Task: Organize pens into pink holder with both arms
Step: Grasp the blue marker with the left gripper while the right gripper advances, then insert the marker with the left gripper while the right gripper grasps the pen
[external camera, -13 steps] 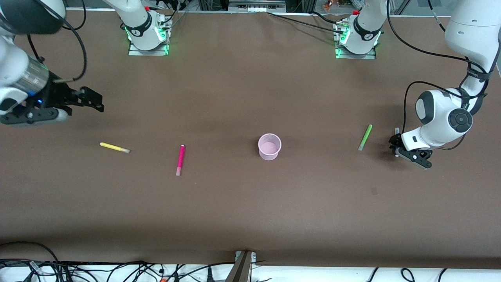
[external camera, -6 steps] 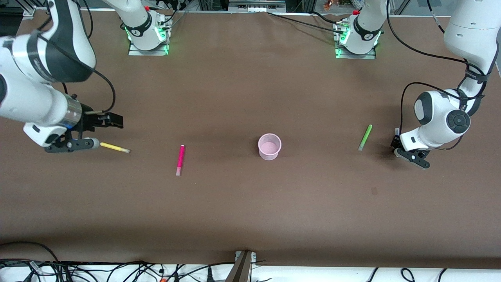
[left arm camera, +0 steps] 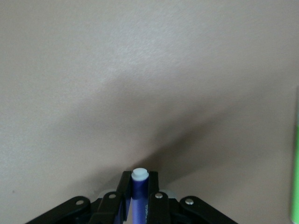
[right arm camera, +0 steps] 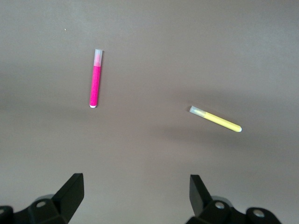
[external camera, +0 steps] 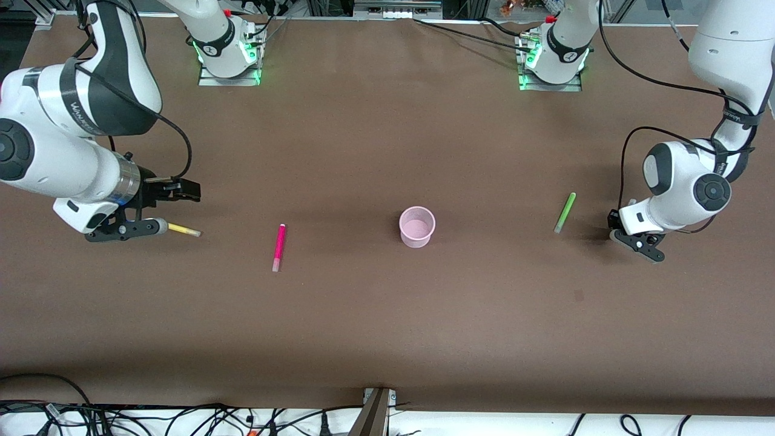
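Observation:
Next, my left gripper releases the blue-purple pen, now held low over the table, inside the pink holder (external camera: 413,228). The pen will go between the magenta pen and the green pen.
The pink holder (external camera: 417,226) stands upright mid-table. The green pen (external camera: 565,212) lies toward the left arm's end and shows at the edge of the left wrist view (left arm camera: 295,186). My left gripper (external camera: 633,237) is low over the table beside the green pen, shut on the blue-purple pen (left arm camera: 138,191), whose white end sticks out between the fingers. The magenta pen (external camera: 278,247) and the yellow pen (external camera: 183,230) lie toward the right arm's end. My right gripper (external camera: 177,210) is open and empty above bare table near the magenta and yellow pens. The right wrist view shows both the magenta pen (right arm camera: 95,79) and the yellow pen (right arm camera: 216,119).
The brown table (external camera: 387,315) carries only the pens and the holder. The arm bases (external camera: 229,54) stand along the table edge farthest from the front camera. Cables hang along the nearest edge.
My right arm has swung down and in toward the yellow pen, its gripper now near the pen. My left gripper has shifted slightly and closed on the blue-purple pen.

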You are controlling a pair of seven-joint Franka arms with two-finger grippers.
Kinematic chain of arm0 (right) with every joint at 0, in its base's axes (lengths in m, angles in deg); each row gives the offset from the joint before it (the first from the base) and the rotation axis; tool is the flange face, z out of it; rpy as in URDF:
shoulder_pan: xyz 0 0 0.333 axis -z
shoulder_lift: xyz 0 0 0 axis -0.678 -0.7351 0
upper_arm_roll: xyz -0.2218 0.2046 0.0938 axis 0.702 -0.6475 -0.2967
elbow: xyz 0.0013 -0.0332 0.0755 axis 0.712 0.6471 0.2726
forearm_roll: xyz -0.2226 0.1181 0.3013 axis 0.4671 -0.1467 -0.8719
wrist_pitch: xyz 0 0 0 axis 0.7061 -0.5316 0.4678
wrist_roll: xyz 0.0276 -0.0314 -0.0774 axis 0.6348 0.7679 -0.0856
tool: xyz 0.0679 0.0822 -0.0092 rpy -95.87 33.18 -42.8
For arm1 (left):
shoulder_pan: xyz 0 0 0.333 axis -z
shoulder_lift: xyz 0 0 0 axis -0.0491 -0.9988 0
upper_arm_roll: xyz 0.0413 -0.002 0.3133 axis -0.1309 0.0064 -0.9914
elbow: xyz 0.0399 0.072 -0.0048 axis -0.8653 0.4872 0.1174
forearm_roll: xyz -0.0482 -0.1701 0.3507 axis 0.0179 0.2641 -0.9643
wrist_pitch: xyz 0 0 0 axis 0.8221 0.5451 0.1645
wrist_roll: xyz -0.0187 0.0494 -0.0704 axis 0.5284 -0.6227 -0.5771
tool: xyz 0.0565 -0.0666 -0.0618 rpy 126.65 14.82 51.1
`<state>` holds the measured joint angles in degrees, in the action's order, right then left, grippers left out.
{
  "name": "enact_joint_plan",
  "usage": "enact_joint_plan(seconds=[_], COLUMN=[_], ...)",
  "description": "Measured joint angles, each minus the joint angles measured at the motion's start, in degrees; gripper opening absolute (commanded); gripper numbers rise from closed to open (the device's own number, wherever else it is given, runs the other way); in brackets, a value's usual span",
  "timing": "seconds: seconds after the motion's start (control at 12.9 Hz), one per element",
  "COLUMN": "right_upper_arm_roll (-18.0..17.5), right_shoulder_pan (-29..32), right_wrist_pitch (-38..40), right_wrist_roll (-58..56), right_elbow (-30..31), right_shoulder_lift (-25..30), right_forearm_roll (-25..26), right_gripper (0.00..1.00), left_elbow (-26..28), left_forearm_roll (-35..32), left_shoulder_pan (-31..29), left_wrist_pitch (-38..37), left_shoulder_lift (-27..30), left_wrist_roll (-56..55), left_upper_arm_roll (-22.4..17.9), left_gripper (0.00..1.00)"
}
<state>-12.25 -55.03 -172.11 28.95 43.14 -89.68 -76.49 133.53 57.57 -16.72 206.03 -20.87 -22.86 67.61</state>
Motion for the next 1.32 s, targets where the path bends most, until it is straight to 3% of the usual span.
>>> enact_joint_plan(seconds=[0.31,0.54,0.85,1.32], right_upper_arm_roll=[-0.06,-0.08,-0.1,-0.33], right_shoulder_pan=[-2.31,-3.36,-4.31,-8.68], right_wrist_pitch=[0.78,0.6,-5.65,-23.32], right_wrist_roll=[8.63,11.43,14.99,19.96], right_elbow=[0.06,0.59,2.71,8.88], right_shoulder_lift=[-0.11,-1.25,-5.53,-12.62], right_forearm_roll=[-0.09,-0.25,-4.08,-6.15], right_gripper=[0.99,0.99,0.98,0.95], left_elbow=[-13.54,-19.86,-21.16,-23.07], left_forearm_roll=[3.85,6.56,10.68,20.87], left_shoulder_pan=[0.08,0.38,1.54,7.59], left_wrist_pitch=[-24.76,-33.1,-31.38,-8.37], left_shoulder_lift=[3.32,3.58,2.18,-5.6], left_wrist_roll=[-0.07,-0.02,-0.53,7.84], left_upper_arm_roll=[5.33,11.95,25.01,31.29], left_gripper=[0.0,0.0,0.0,0.0])
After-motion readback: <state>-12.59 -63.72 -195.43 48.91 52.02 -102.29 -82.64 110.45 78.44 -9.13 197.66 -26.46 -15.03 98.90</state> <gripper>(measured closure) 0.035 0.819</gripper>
